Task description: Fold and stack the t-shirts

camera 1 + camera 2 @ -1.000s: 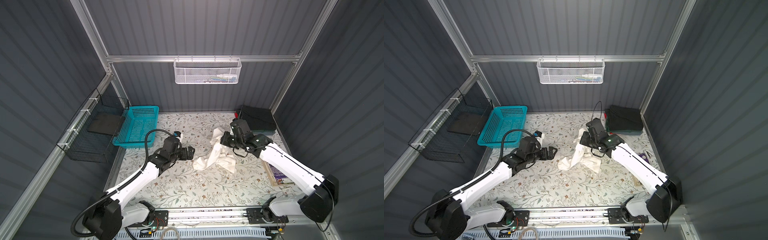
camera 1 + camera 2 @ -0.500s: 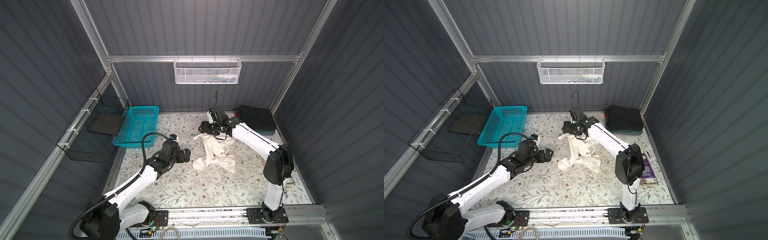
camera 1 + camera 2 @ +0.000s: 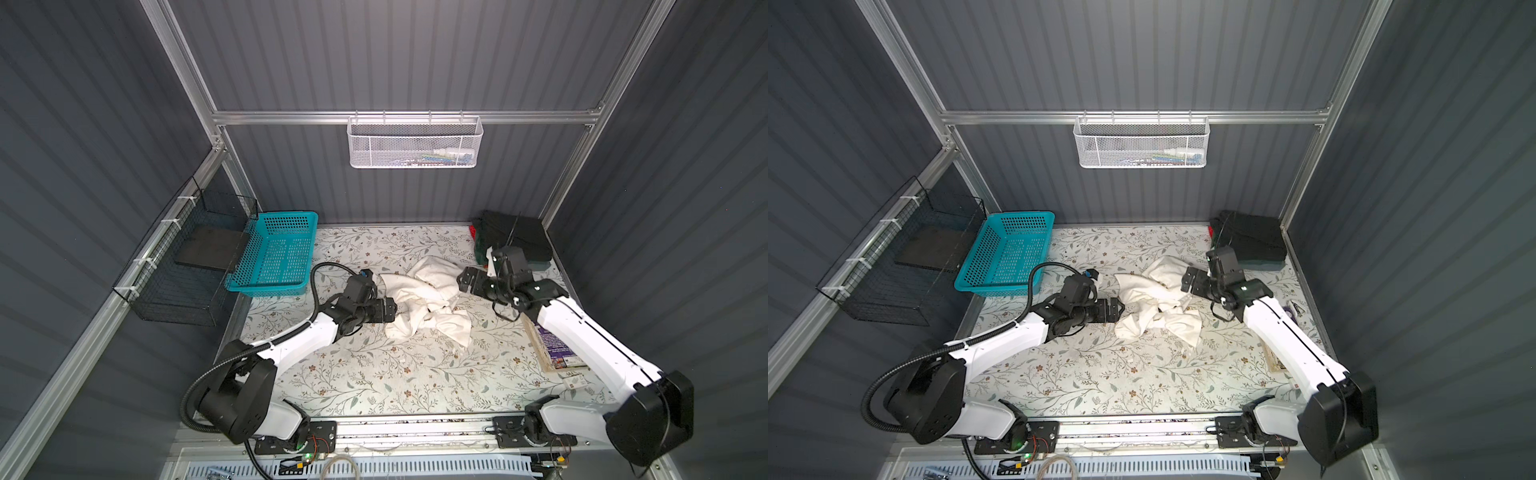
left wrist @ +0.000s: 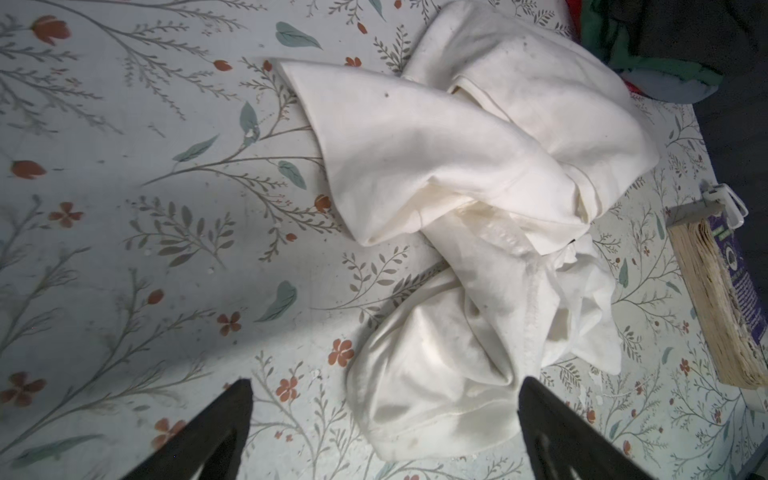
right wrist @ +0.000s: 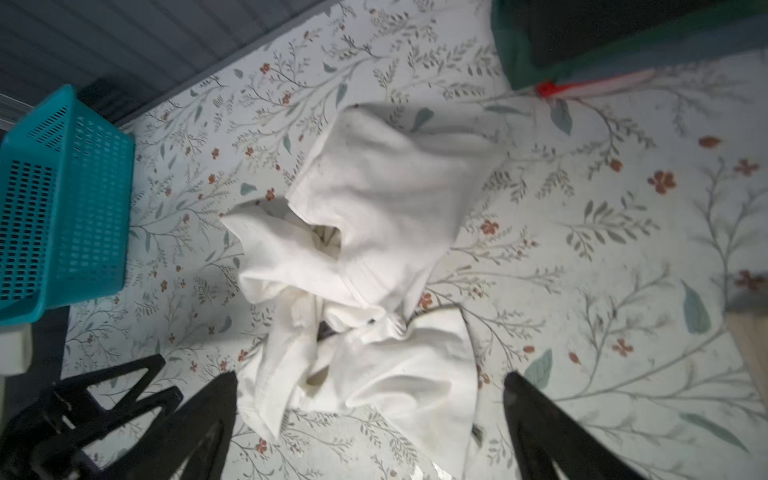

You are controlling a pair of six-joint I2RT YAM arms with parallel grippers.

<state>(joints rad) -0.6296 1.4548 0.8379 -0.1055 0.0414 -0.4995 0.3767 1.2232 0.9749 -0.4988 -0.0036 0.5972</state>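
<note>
My left gripper should grab the near corner [image 3: 389,294] [image 4: 376,237] of the wide loose end of the off-white t-shirt, the corner that points toward the teal basket.
A crumpled off-white t-shirt [image 3: 424,299] [image 3: 1158,303] lies in the middle of the floral table cover. My left gripper [image 3: 392,309] [image 3: 1119,309] is open at the shirt's left edge. In the left wrist view a fold of the shirt [image 4: 457,208] lies between its spread jaws [image 4: 384,382], untouched. My right gripper [image 3: 463,282] [image 3: 1187,282] hangs open at the shirt's right side. The shirt [image 5: 365,249] shows below its wide jaws [image 5: 370,376]. A stack of folded t-shirts [image 3: 515,241] [image 3: 1250,241], black over dark green and red, sits at the back right.
A teal basket [image 3: 274,257] [image 5: 62,199] stands at the back left beside a black wire rack [image 3: 187,266] on the left wall. A white mesh basket [image 3: 415,143] hangs on the back wall. A purple book [image 3: 552,349] [image 4: 719,299] lies along the right edge.
My right gripper has opened and let go of the shirt after swinging it to the back left, then drawn back right. The left gripper has come up to the shirt's left edge.
</note>
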